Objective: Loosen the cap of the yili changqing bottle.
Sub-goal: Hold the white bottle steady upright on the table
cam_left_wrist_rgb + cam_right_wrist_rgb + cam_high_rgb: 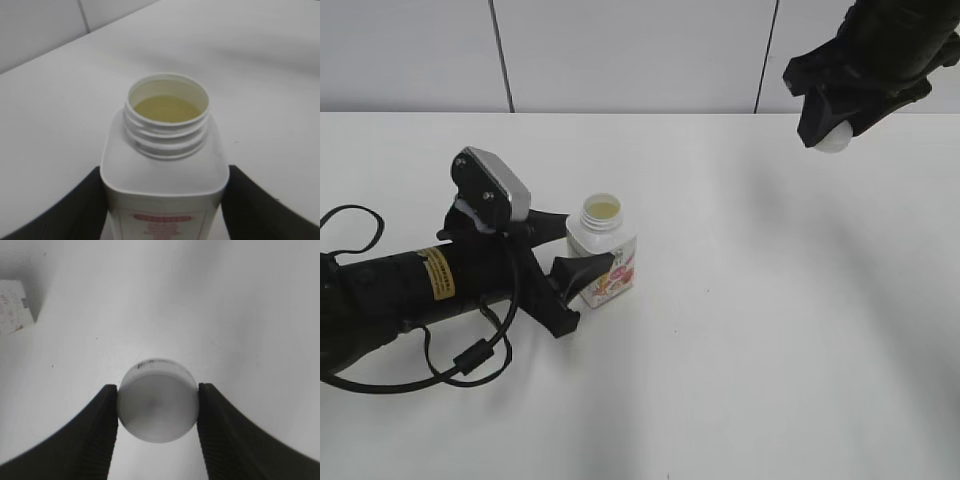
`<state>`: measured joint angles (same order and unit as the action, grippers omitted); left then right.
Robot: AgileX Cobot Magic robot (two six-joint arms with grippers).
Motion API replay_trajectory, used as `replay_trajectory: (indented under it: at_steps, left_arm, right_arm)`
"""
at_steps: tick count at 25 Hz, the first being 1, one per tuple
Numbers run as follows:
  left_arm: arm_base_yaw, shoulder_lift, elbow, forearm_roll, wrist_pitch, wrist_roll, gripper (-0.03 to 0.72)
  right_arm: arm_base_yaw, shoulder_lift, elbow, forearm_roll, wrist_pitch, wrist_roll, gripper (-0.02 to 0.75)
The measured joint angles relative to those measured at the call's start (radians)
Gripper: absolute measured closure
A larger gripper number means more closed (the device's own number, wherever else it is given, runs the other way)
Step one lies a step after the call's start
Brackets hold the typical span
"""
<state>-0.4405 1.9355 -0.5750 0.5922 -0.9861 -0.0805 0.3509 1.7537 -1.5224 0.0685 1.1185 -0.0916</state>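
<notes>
My right gripper sets the white cap next on the bare white table [763, 240] between itself and the yili changqing bottle.
The yili changqing bottle [603, 252] stands upright on the white table, left of centre, with its neck open and pale liquid inside. My left gripper [570, 262] is shut on the bottle's body; in the left wrist view the bottle [165, 165] sits between both black fingers of the left gripper [165, 210]. My right gripper [832, 135] is raised high at the upper right, far from the bottle, and is shut on the white cap [835, 139]. In the right wrist view the cap [157, 400] is pinched between the right gripper's fingers [158, 407].
The left arm with its black cable [470, 355] lies along the table's left side. A white wall [640, 50] rises behind the table's far edge. The bottle's corner shows at the upper left of the right wrist view [15, 307].
</notes>
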Motion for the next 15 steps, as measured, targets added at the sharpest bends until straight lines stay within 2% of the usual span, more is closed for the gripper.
replay_trajectory:
  at_steps: [3,6,15]
  left_arm:
    - [0.0,0.001,0.0,-0.125,0.0,0.004,0.262]
    - [0.0,0.021,0.0,-0.199,-0.029,0.004,0.262]
    - [0.0,0.13,0.0,-0.235,-0.201,0.004,0.263]
  right_arm:
    - [-0.039,0.014,0.0,-0.001,-0.046,0.018,0.351]
    - [-0.048,0.061,-0.001,-0.001,-0.073,0.023,0.351]
    - [-0.048,0.227,-0.001,0.008,-0.159,0.025,0.351]
